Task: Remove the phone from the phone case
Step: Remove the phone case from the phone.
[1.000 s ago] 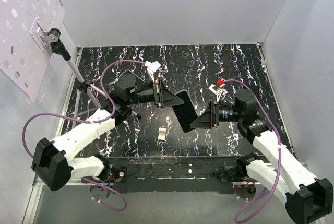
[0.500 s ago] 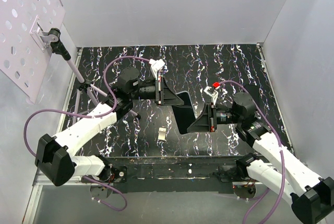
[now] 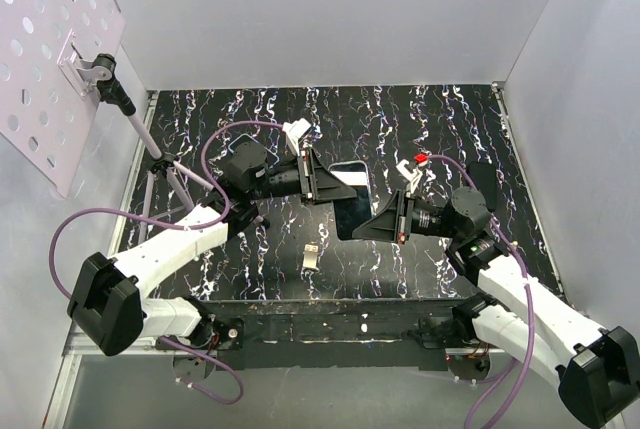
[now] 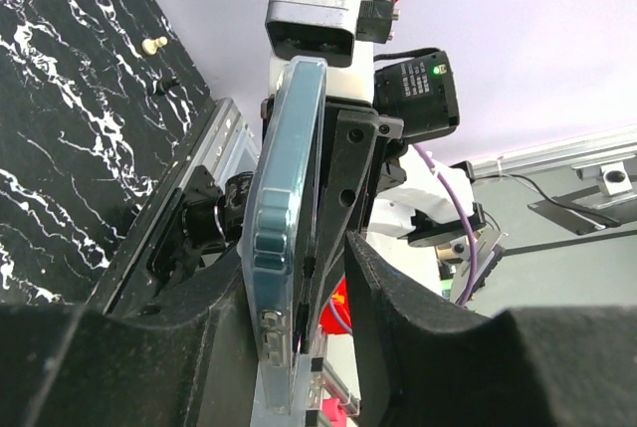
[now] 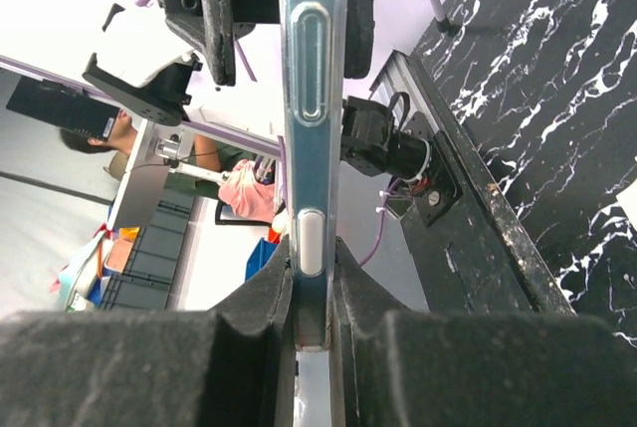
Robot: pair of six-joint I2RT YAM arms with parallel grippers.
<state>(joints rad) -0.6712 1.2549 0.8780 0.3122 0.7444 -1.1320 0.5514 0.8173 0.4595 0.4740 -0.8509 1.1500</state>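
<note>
Next, I open my right gripper, tilt it and pinch the phone case's rim at its corner (image 5: 313,338), because it now clamps the phone and phone case together across their flat sides.
The phone, inside its clear bluish phone case (image 3: 350,199), hangs above the table between both grippers. My right gripper (image 3: 386,221) is shut on the case's near end; in the right wrist view both fingers press the case's flat sides (image 5: 312,148) just below a white side button, gripper (image 5: 312,263). My left gripper (image 3: 318,182) straddles the far end. In the left wrist view the case (image 4: 284,238) stands edge-on against the left finger (image 4: 214,318), while the right finger (image 4: 398,318) stands apart from it with a gap, so my left gripper (image 4: 299,268) is open.
A small pale piece (image 3: 311,256) lies on the black marbled table (image 3: 440,119) near the front rail. A tripod stand (image 3: 150,154) carrying a perforated white panel (image 3: 45,59) stands at the left. White walls enclose the back and sides.
My right gripper closed on the phone case and pushed left toward the left gripper. The left jaws have just loosened, and the case swung more upright between them.
</note>
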